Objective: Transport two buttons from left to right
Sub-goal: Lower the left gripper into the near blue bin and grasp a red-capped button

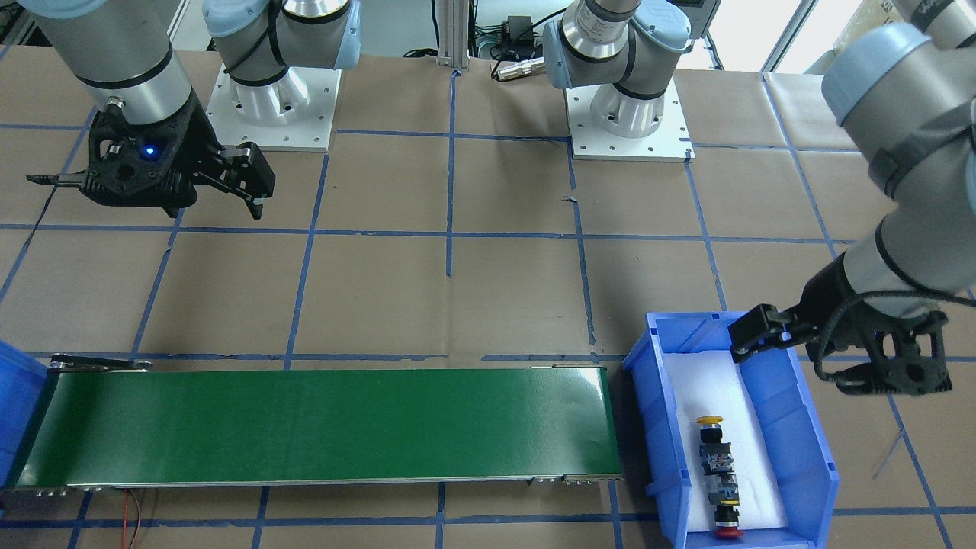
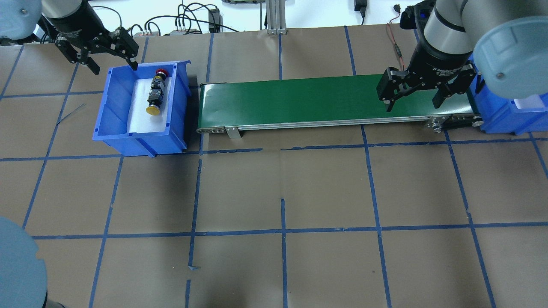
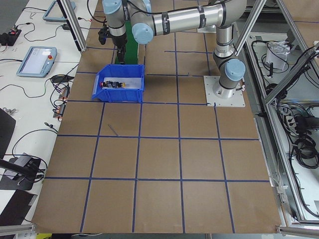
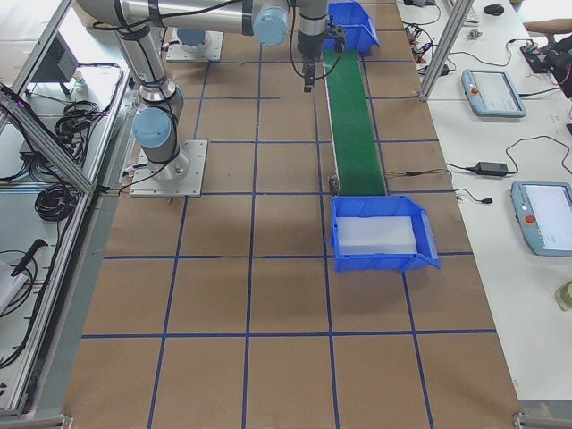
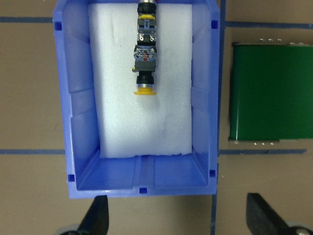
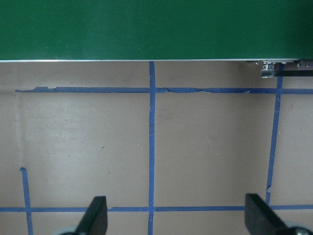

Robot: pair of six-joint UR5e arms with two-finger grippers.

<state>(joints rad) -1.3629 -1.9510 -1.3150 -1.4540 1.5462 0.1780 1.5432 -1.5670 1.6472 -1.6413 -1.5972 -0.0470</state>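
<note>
My left gripper will move to the red-capped button next and close on its block end (image 1: 723,485) (image 5: 146,30), between its yellow part and the yellow-capped button.
Two buttons lie end to end on white foam in the blue left bin (image 2: 112,111). The yellow-capped button (image 2: 153,110) points toward the robot and the red-capped button (image 2: 161,72) away from it. They also show in the front-facing view, yellow (image 1: 710,421) and red (image 1: 728,531), and in the left wrist view (image 5: 145,91). My left gripper (image 2: 109,53) is open and empty, above the bin's far left corner and apart from the buttons. My right gripper (image 2: 414,95) is open and empty over the table on the robot's side of the green conveyor belt (image 2: 299,100).
The belt runs between the left bin and a second blue bin (image 2: 509,115) at the right, which holds only white foam (image 4: 380,234). Brown paper with blue tape lines (image 2: 282,231) covers the table. Cables lie behind the far edge.
</note>
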